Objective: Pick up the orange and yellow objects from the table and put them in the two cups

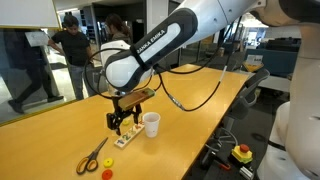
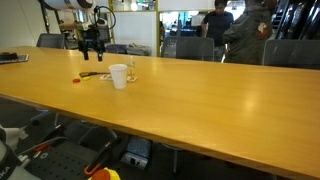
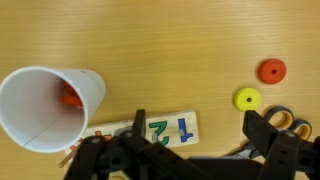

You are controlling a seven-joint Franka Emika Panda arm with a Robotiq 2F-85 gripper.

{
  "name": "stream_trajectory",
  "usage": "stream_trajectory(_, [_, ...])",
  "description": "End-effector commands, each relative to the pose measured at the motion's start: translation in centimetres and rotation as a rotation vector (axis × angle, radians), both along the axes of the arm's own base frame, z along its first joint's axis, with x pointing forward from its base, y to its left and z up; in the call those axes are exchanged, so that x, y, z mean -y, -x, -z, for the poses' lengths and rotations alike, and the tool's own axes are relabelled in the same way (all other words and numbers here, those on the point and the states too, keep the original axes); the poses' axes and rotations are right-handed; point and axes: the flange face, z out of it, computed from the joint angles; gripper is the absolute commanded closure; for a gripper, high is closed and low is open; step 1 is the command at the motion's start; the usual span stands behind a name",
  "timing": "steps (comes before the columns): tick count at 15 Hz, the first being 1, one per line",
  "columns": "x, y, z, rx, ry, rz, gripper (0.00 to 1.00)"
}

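The yellow disc is beside the scissors. My gripper needs to go there next and close on the disc's opposite sides (image 1: 108, 162) (image 3: 247, 99).
A white cup (image 3: 40, 105) stands on the wooden table with a red-orange disc (image 3: 68, 95) inside it. A yellow disc (image 3: 248, 100) and a red-orange disc (image 3: 271, 71) lie on the table beside the scissors. My gripper (image 3: 200, 135) is open and empty. It hovers over the pale number tray (image 3: 150, 128), between the cup and the discs. In both exterior views the gripper (image 1: 124, 122) (image 2: 93, 45) hangs next to the white cup (image 1: 151, 123) (image 2: 119, 76). A small clear cup (image 2: 131, 70) seems to stand by the white cup. Two discs (image 1: 107, 167) lie near the table edge.
Scissors (image 1: 92, 157) (image 3: 290, 122) with black and orange handles lie next to the discs. A red button on a yellow base (image 1: 241, 152) sits off the table beside me. Chairs line the table's far side (image 2: 200, 48). People stand in the background.
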Motion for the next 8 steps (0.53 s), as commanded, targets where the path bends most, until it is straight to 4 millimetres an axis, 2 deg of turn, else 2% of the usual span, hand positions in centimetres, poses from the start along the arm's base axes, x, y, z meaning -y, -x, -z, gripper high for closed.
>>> stream_trajectory(1, [-3.2,0.0,1.5,0.028,-0.025,0.138,0.0])
stream_trajectory(8, [-7.1,0.9,6.1,0.052,-0.036,0.339,0.0])
